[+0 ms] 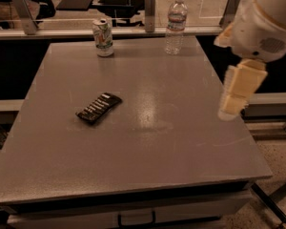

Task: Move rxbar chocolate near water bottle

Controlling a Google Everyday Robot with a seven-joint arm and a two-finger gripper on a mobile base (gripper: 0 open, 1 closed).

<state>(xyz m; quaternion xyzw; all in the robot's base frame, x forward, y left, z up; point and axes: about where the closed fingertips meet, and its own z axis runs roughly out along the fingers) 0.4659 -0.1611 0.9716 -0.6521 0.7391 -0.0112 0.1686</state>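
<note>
I should close my gripper on the middle of the rxbar chocolate [99,108], the flat black wrapper with white lettering on the grey table.
The rxbar chocolate [99,107], a flat black wrapper with white lettering, lies at an angle on the left middle of the grey table [148,142]. The water bottle [175,25], clear with a white cap and a pale label band, stands upright at the table's far edge, right of centre. My gripper [232,104], cream-coloured, hangs below the white arm [267,27] above the table's right side. It is well to the right of the bar, nearer than the bottle, and holds nothing that I can see.
A white-green soda can [103,37] stands at the far edge, left of the bottle. A rail with metal posts [149,4] runs behind the table. The floor [276,175] drops away at the right, and a drawer handle [136,218] sits below the front edge.
</note>
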